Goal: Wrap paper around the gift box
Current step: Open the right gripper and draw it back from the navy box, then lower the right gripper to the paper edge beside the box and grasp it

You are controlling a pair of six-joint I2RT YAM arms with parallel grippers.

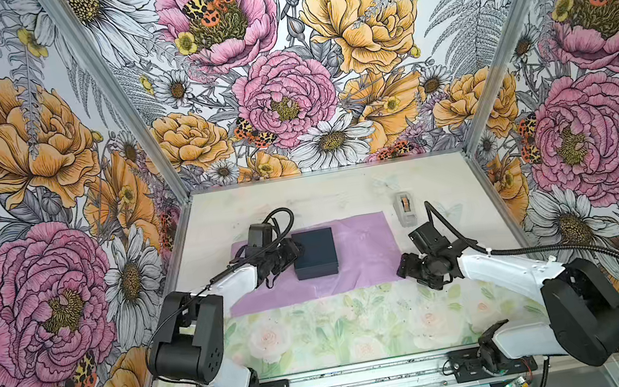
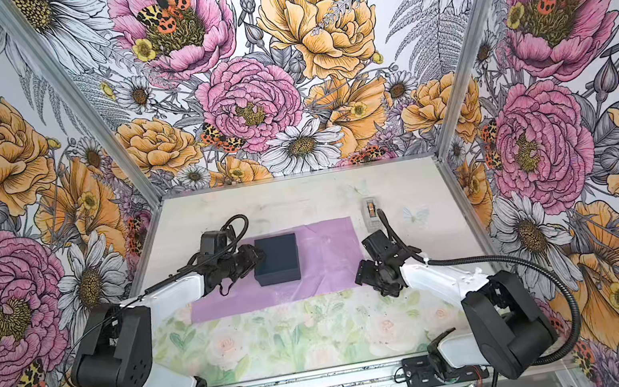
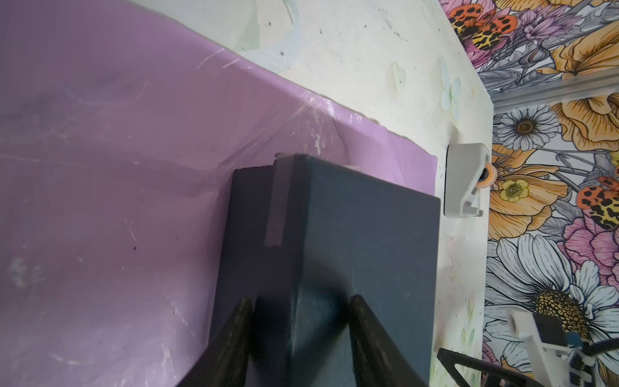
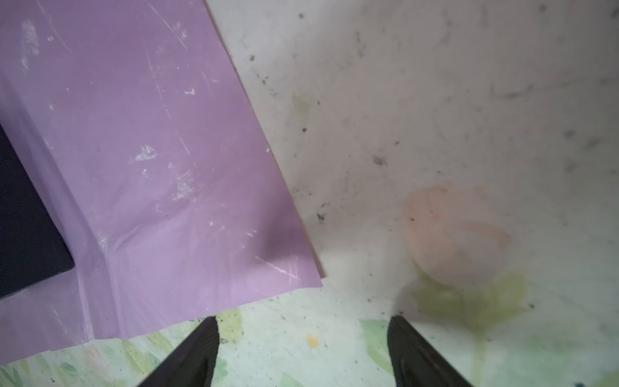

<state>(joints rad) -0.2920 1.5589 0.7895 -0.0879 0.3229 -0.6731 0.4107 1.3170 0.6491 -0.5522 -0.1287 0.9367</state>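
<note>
My right gripper should close on the middle of the short edge (image 1: pixel 396 248) (image 4: pixel 268 151) of the lilac paper, on the side facing the grey tape dispenser.
The dark navy gift box (image 1: pixel 314 250) (image 2: pixel 278 256) lies near the middle of the lilac paper (image 1: pixel 355 254) (image 2: pixel 326 259), which is spread flat on the table. My left gripper (image 1: pixel 296 249) (image 2: pixel 260 255) is at the box's left edge. In the left wrist view its two fingers straddle a corner edge of the box (image 3: pixel 368 234), half closed around it (image 3: pixel 301 300); whether they press on it does not show. My right gripper (image 1: pixel 402 270) (image 2: pixel 359 275) (image 4: pixel 303 323) stands open and empty over bare table beside the paper's (image 4: pixel 150 134) front right corner.
A small grey tape dispenser (image 1: pixel 405 208) (image 2: pixel 372 212) (image 3: pixel 464 181) stands behind the right arm, just off the paper's far right corner. Floral walls close in the table at the back and on both sides. The front of the table has a flower print.
</note>
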